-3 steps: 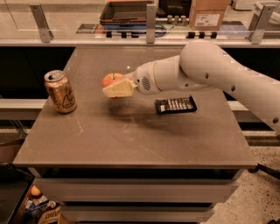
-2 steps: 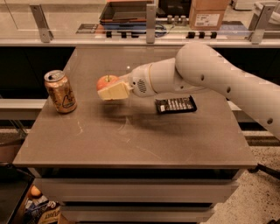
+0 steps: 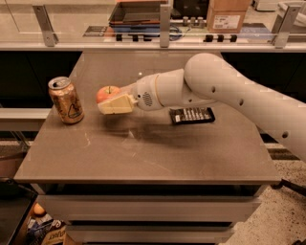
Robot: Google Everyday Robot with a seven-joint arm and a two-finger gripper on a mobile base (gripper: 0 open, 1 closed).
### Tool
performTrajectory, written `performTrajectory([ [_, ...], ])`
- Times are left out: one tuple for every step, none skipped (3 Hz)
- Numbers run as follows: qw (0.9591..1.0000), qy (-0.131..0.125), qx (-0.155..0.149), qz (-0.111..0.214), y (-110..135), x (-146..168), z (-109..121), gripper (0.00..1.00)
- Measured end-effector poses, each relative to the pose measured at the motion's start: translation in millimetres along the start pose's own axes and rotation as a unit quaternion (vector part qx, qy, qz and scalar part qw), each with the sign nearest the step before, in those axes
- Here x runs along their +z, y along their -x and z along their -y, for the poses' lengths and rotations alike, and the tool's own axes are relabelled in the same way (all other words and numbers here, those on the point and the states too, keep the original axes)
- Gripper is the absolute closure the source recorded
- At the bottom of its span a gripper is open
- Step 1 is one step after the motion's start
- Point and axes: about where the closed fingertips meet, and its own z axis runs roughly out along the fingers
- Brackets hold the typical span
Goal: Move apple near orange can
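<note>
My gripper should release the apple on the brown table (image 3: 103, 106) next to the orange can, on the side that faces the black object.
The orange can (image 3: 66, 100) stands upright near the left edge of the brown table (image 3: 143, 153), silver top and pull tab showing. The small red-orange apple (image 3: 106, 92) is held in my gripper (image 3: 113, 101), whose pale fingers are shut around it. The apple hangs a little above the table, a short way right of the can and apart from it. My white arm reaches in from the right.
A flat black rectangular object (image 3: 191, 115) lies on the table under my arm, right of centre. A rail with metal posts (image 3: 164, 19) runs along the back; a cardboard box (image 3: 229, 14) and a tray sit behind it. Clutter lies on the floor at lower left.
My gripper has carried the apple leftward, closer to the orange can. The can and the black object have not moved.
</note>
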Motion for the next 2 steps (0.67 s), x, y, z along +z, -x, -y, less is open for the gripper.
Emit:
performTrajectory([
  [0.9997,-0.014,-0.005,-0.018,-16.7,16.4,4.3,1.0],
  [0.9997,-0.014,-0.011,-0.018,-19.5,22.1,4.2,1.0],
])
